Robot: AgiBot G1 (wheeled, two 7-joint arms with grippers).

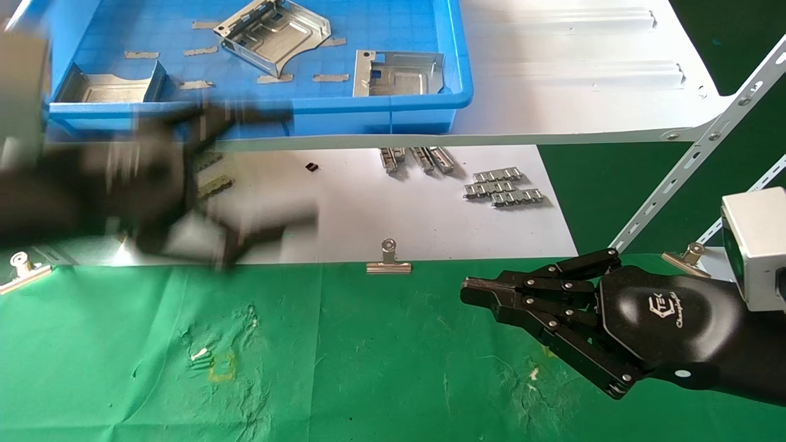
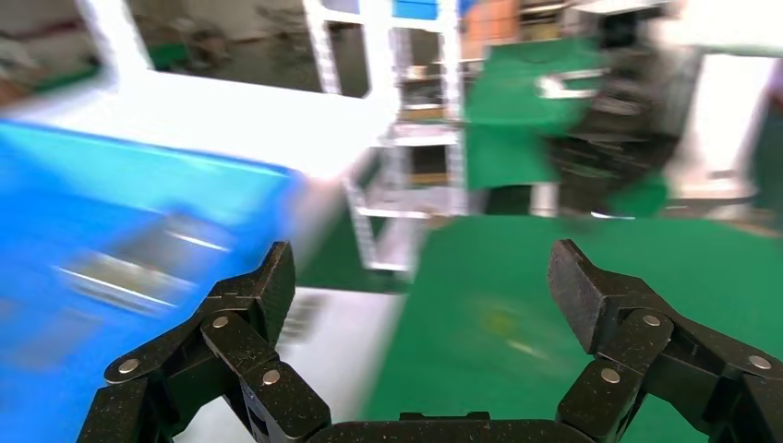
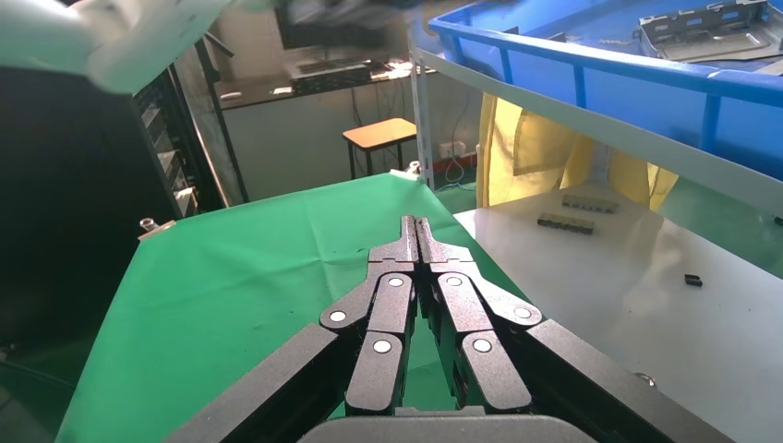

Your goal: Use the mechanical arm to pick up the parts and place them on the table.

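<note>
The silvery part at the back of the blue tray has a straight fold. My left gripper needs to close on the middle of the straight folded edge (image 1: pixel 245 18) of that part.
Three silvery stamped parts lie in the blue tray (image 1: pixel 368 104): one at the back (image 1: pixel 273 34), one on the right (image 1: pixel 399 73), one at the left (image 1: pixel 113 86). My left gripper (image 1: pixel 270 172) is motion-blurred in front of the tray's near wall, above the lower white board. In the left wrist view the left gripper (image 2: pixel 425 277) is wide open and empty, with the tray (image 2: pixel 111 212) to one side and the green table (image 2: pixel 554 305) beyond. My right gripper (image 1: pixel 473 294) is shut and empty over the green table (image 1: pixel 368 368) at the right; its closed tips also show in the right wrist view (image 3: pixel 416 226).
The tray sits on a white shelf board (image 1: pixel 583 73) held by slanted perforated struts (image 1: pixel 706 141). On the lower white board (image 1: pixel 399 215) lie ribbed metal strips (image 1: pixel 503 186) and more (image 1: pixel 417 158). Binder clips (image 1: pixel 389 261) (image 1: pixel 21 270) pin the cloth. A yellow square mark (image 1: pixel 222 366) is on the cloth.
</note>
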